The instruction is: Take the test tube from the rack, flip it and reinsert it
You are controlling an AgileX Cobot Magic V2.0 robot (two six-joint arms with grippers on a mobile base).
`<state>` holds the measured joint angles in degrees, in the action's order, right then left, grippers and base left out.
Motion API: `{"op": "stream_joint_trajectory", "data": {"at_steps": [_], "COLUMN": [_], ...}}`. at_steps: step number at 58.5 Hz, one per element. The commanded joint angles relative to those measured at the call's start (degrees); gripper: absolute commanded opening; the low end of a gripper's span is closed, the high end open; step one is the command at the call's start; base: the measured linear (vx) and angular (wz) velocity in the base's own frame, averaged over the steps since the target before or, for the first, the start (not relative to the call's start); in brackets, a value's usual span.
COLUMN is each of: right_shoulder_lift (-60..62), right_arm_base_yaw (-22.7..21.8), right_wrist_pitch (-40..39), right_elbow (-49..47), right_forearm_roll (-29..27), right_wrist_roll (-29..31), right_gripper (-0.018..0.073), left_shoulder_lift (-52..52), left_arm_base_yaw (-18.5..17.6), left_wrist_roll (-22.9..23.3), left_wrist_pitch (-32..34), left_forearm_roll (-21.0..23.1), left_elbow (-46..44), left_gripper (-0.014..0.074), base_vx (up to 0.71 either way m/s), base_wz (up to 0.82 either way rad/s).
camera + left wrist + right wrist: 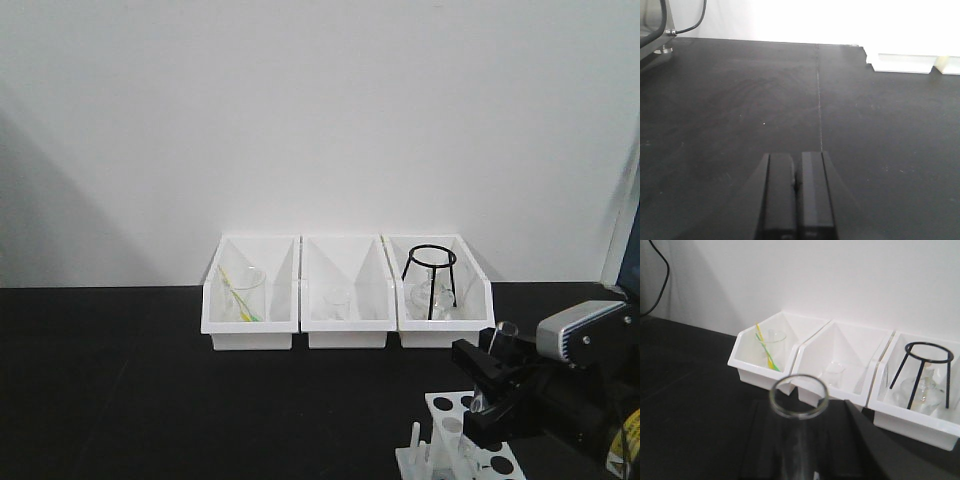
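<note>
Next, I release the test tube with my right gripper in the rack's front hole in the row [468,467] beside the pegs.
The test tube [503,340] is a thin clear glass tube held tilted in my right gripper [488,388], open rim uppermost, just above the rack [445,405]. The rack is a small white block with round holes and upright pegs, cut off by the bottom edge of the front view. In the right wrist view the tube's open rim [799,396] sticks out toward the camera between the dark fingers of my right gripper [800,460], which is shut on it. My left gripper [797,159] is shut and empty, low over the black table, far from the rack.
Three white bins stand in a row at the back against the wall: the left bin [250,335] holds a beaker with a yellow-green stick, the middle bin [347,335] a small beaker, the right bin [445,335] a black wire tripod and a flask. A metal stand foot [662,47] is far left.
</note>
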<state>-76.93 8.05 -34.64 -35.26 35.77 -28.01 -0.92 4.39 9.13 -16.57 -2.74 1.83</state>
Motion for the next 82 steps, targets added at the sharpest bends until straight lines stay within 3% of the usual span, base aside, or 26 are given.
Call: {"op": "stream_joint_trajectory", "data": {"at_steps": [1,18,37,61,71,82], "right_shoulder_lift": [3.87,3.03,-1.99,-9.34,-13.18,-14.05], "right_arm_base_yaw": [0.00,0.00,0.00,0.00,0.00,0.00], "right_wrist_pitch": [-1.46,2.79,-1.55,0.48,-4.39,-6.23], "right_elbow": [-1.76,-1.76,-1.76,-1.58,-1.58,-1.58], "right_forearm_roll": [-1.52,-0.51,1.85,2.23,2.32,2.70], "right_wrist_roll": [0.10,-3.96,-3.92,-5.12,-5.12,-5.12], "right_gripper": [-0.0008,-0.0008,-0.0008,0.0009,0.0097,0.0291], "left_shoulder_lift": [-0.59,-0.59,-0.59,-0.59,-0.59,-0.59], "left_arm_base_yaw": [-0.41,-0.41,-0.41,-0.41,-0.41,-0.41], "left_wrist_roll": [-0.01,-0.01,-0.01,-0.01,-0.01,-0.01], "left_wrist_pitch": [4.94,4.94,4.94,4.94,4.94,4.94], "left_forearm_roll": [0.25,0.25,0.25,0.25,0.25,0.25], "left_elbow": [-0.01,-0.01,-0.01,-0.01,-0.01,-0.01], "left_gripper": [-0.0007,-0.0007,-0.0007,-0.0007,-0.0007,-0.0007], "base_vx": [0.00,0.00,0.00,0.00,0.00,0.00], "base_wz": [0.00,0.00,0.00,0.00,0.00,0.00]}}
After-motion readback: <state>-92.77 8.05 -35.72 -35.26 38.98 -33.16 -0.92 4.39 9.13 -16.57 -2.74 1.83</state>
